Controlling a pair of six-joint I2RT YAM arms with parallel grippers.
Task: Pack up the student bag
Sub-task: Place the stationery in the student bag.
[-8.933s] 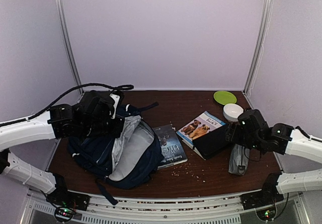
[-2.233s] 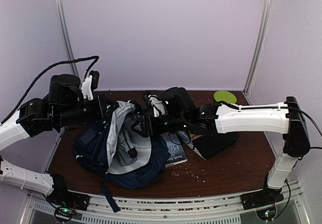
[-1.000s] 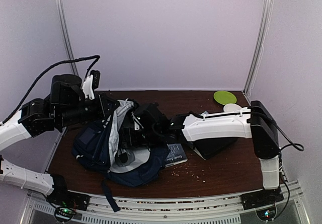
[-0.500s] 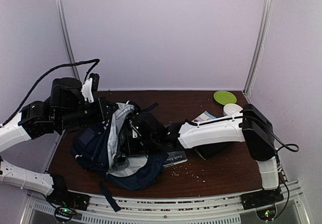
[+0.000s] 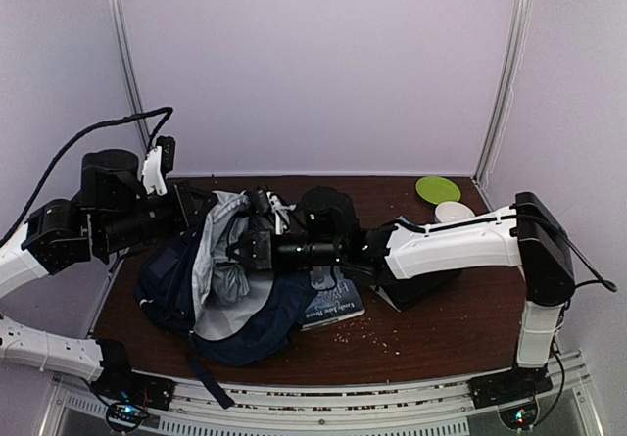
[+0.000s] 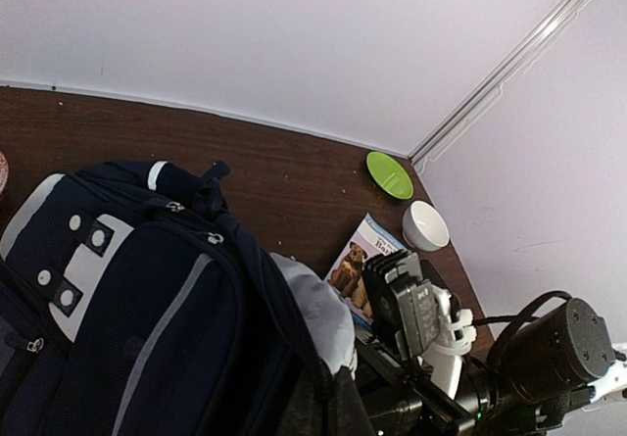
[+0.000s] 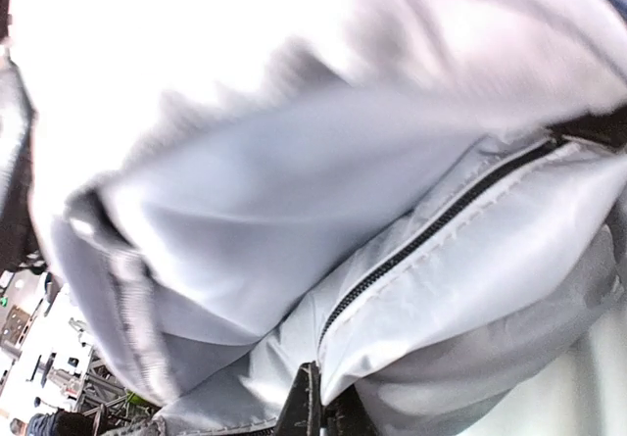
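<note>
My right gripper needs to back out, as its fingers pinch the bag's lining beside the black zip, and spread the bag's opening by its navy edge [image 5: 280, 305] near the dark book.
The student bag [image 5: 250, 314], navy with pale grey lining [image 5: 211, 250], lies open at the table's left. My left gripper [image 5: 199, 211] is shut on its upper rim and holds the mouth up; in the left wrist view the navy front [image 6: 118, 309] and the lining [image 6: 318, 304] run down into that gripper [image 6: 333, 411]. My right gripper [image 5: 243, 250] reaches into the mouth from the right. In the right wrist view its fingers [image 7: 321, 407] are shut, tips on the bag's grey lining beside its black zip [image 7: 441, 225]. I see its thin cloth between them.
A dark book [image 5: 328, 304] lies against the bag's right side. A book with dogs on its cover [image 6: 358, 265] sits under my right arm. A green plate [image 5: 438, 189] and a white bowl [image 5: 453, 211] stand at the back right. Crumbs dot the table's front [image 5: 382, 333].
My right gripper has shut and come across from the table's right to the bag's mouth. My left arm has shifted left, pulling the rim wider.
</note>
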